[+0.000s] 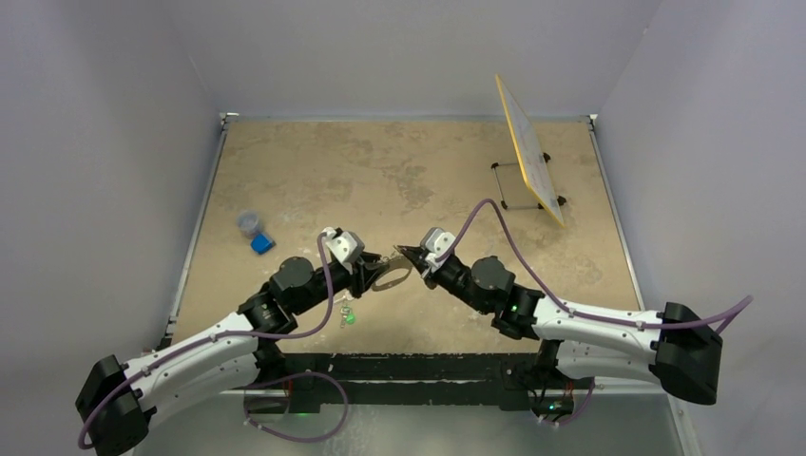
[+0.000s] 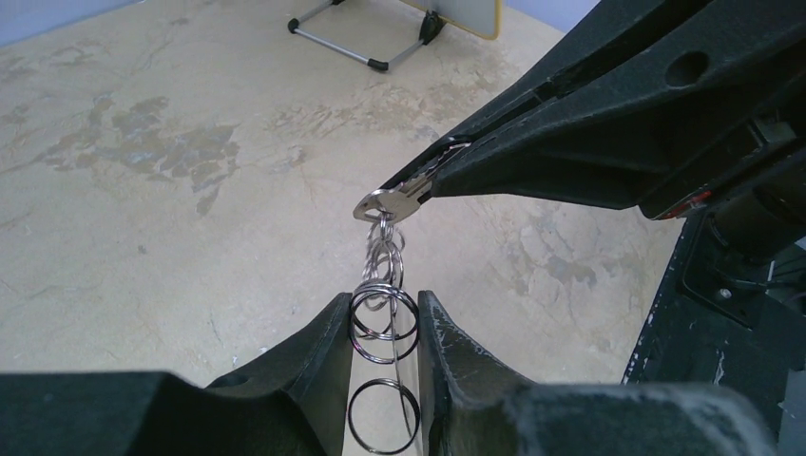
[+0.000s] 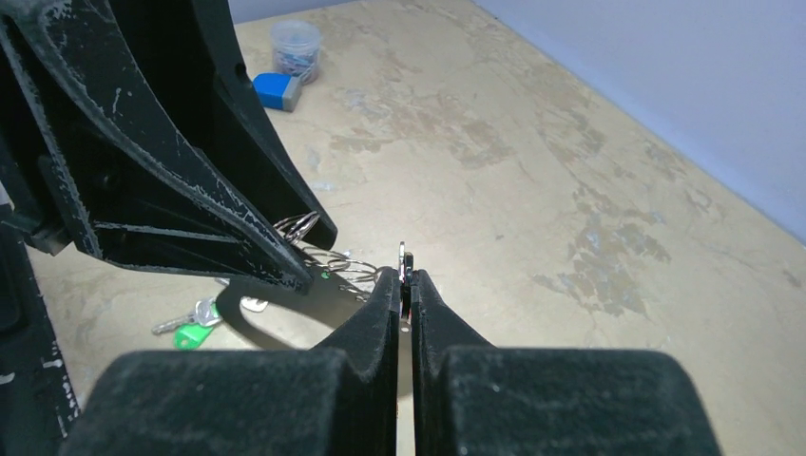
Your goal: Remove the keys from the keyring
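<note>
The robot's left gripper is holding the keyring's lower rings, with loose rings up to the key's head, so it should open and take the rings [image 2: 384, 236] beside the key.
The keyring [image 1: 392, 277] hangs in the air between my two grippers at the middle of the table. In the left wrist view it shows as a chain of small silver split rings [image 2: 384, 313] on a flat loop, seen edge-on. My left gripper [image 2: 383, 302] is shut on these rings, which span the gap between its fingers. My right gripper [image 3: 404, 277] is shut on a small silver key [image 3: 403, 256]. The key's head [image 2: 388, 203] sticks out of its tips at the top of the ring chain. In the top view the left gripper [image 1: 373, 269] and the right gripper [image 1: 411, 256] nearly meet.
A bunch of keys with green tags [image 1: 347, 316] lies on the table under the left arm, also in the right wrist view [image 3: 195, 332]. A small clear container [image 1: 249, 223] and a blue block [image 1: 262, 244] sit at the left. A yellow-edged board on a wire stand [image 1: 527, 161] stands at the back right.
</note>
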